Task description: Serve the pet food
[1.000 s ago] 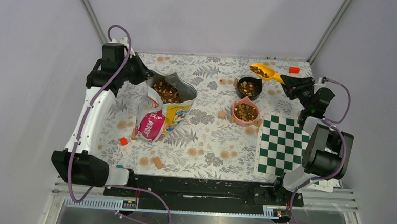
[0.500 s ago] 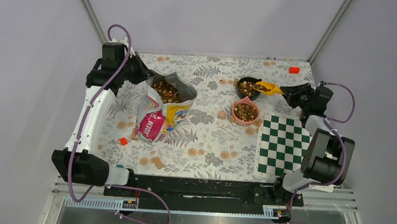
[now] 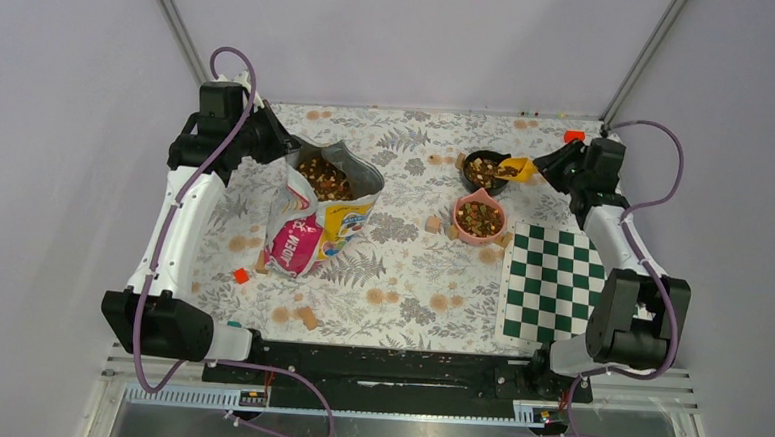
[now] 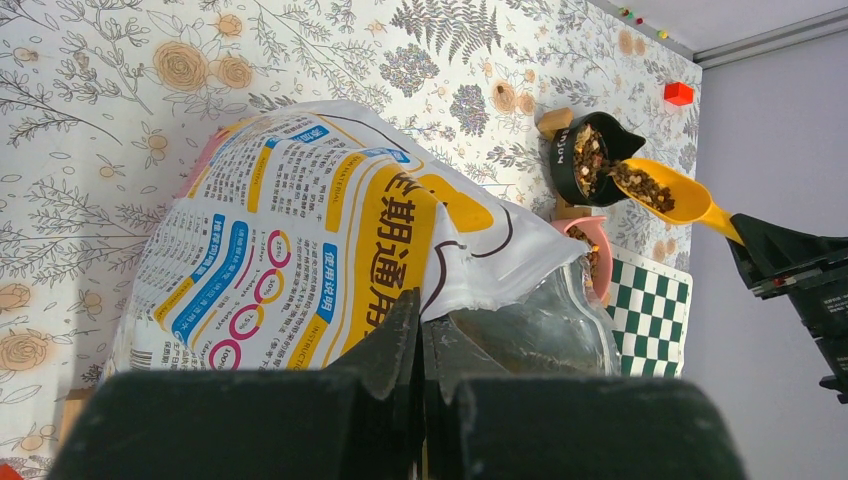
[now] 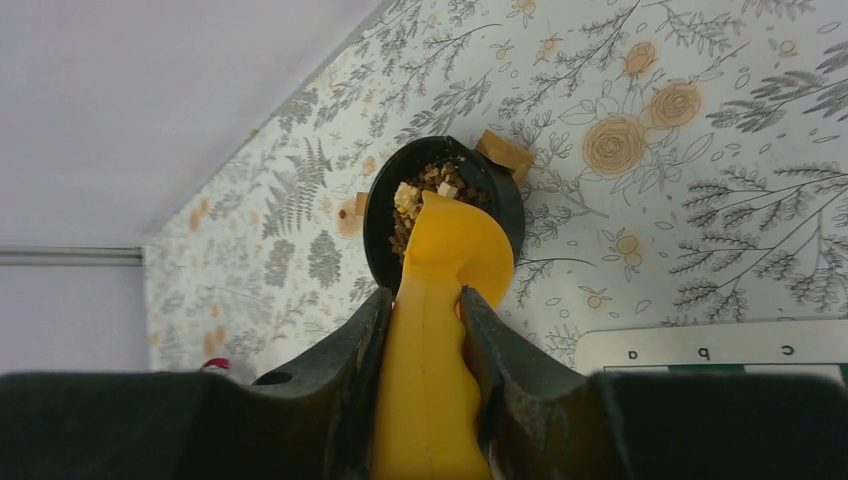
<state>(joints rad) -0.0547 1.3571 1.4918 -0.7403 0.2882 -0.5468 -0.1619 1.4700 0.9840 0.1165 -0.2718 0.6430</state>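
The yellow scoop will go down from my right gripper onto the table (image 3: 467, 272) just in front of the pink bowl.
Pet food kibble (image 3: 324, 178) fills the open yellow, white and pink bag (image 3: 313, 225) standing at the left. My left gripper (image 3: 289, 145) is shut on the bag's top edge (image 4: 470, 270), with the jaws pinched together (image 4: 420, 310). My right gripper (image 3: 556, 167) is shut on the handle of a yellow scoop (image 3: 518, 168). The scoop's mouth rests over the black bowl (image 3: 486, 191) and is tilted down into it. Kibble lies in the scoop (image 4: 640, 185) and in the black bowl (image 5: 425, 180). The pink bowl (image 3: 479, 239) in front of it also holds kibble.
A green and white chequered mat (image 3: 550, 282) lies at the right front. Tan wooden cubes lie by the bowls (image 3: 432, 223) and near the front (image 3: 305, 314). Small red blocks sit at the back right (image 3: 574, 136) and front left (image 3: 241, 276).
My right arm has lowered the loaded scoop a little over the black bowl and tilted it in. The left arm and the bag have not moved.
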